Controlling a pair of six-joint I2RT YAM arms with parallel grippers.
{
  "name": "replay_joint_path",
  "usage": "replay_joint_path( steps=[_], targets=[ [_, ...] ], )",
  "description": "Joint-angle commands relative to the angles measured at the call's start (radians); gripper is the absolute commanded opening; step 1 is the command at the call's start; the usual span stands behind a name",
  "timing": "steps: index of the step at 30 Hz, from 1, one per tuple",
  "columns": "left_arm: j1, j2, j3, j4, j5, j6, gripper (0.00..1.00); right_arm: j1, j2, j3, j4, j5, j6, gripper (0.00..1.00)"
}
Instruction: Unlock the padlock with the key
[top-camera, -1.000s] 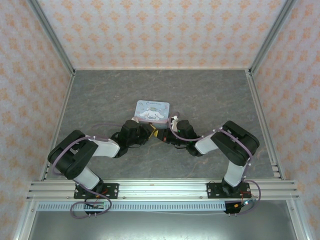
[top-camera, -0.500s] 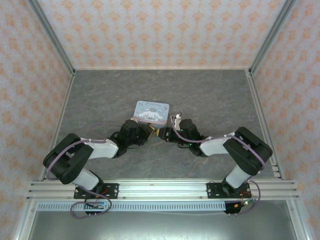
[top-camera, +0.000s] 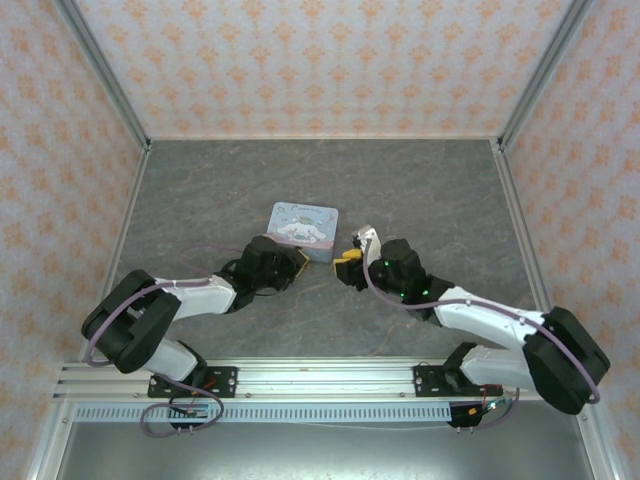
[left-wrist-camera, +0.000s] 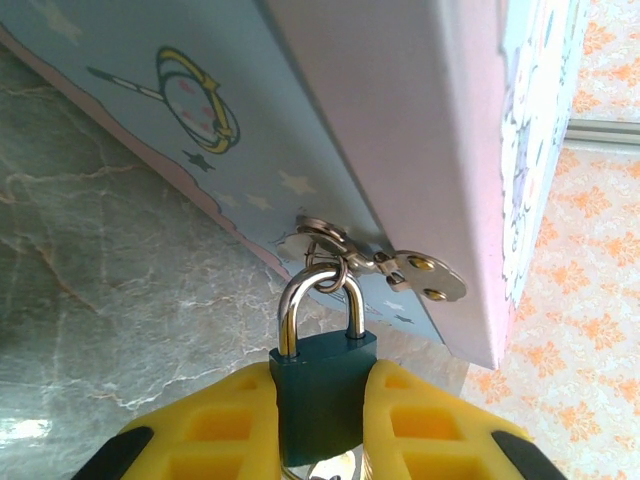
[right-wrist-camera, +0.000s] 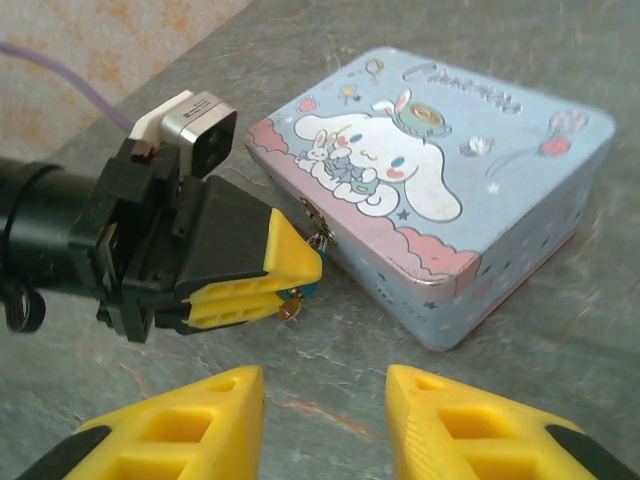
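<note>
Next, I take the key (right-wrist-camera: 290, 308) with my right gripper and turn it while my left gripper keeps the padlock still, because the shackle sits shut in the padlock's body.
The small teal padlock (left-wrist-camera: 322, 385) hangs by its silver shackle from the hasp (left-wrist-camera: 420, 272) on the front of the light-blue cartoon tin (top-camera: 305, 222). My left gripper (left-wrist-camera: 320, 425) is shut on the padlock's body, its yellow fingers (right-wrist-camera: 285, 262) reaching in from the left. Below the lock a small brassy key (right-wrist-camera: 287, 308) pokes out past the fingers. A sliver of teal padlock (right-wrist-camera: 309, 290) shows beside it. My right gripper (right-wrist-camera: 325, 420) stands open over bare table, a short way back from the lock and key, with nothing between its fingers.
The tin (right-wrist-camera: 440, 190) lies flat near the table's middle, its lid shut. Patterned walls and metal rails (top-camera: 520, 230) enclose the grey marbled tabletop (top-camera: 420, 190). Both arms stretch low across the near half of the table.
My right gripper has drawn back to the right, away from the lock, and its arm has stretched out lower. The left gripper has stayed shut on the padlock.
</note>
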Motion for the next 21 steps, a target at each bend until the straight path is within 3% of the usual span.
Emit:
replay_joint_path(
  steps=[1, 7, 13, 21],
  targets=[
    [-0.004, -0.036, 0.036, -0.019, 0.004, -0.010, 0.00, 0.018, -0.066, -0.006, -0.082, 0.033, -0.309, 0.35],
    [-0.003, -0.042, 0.057, -0.054, 0.020, -0.009, 0.00, 0.153, -0.061, 0.004, -0.123, 0.253, -0.668, 0.34],
    [-0.003, -0.033, 0.085, -0.069, 0.044, -0.009, 0.00, 0.250, 0.037, 0.026, -0.073, 0.452, -0.899, 0.34],
    [-0.003, -0.018, 0.112, -0.089, 0.062, -0.007, 0.00, 0.272, 0.173, 0.067, 0.005, 0.460, -0.991, 0.34]
  ],
)
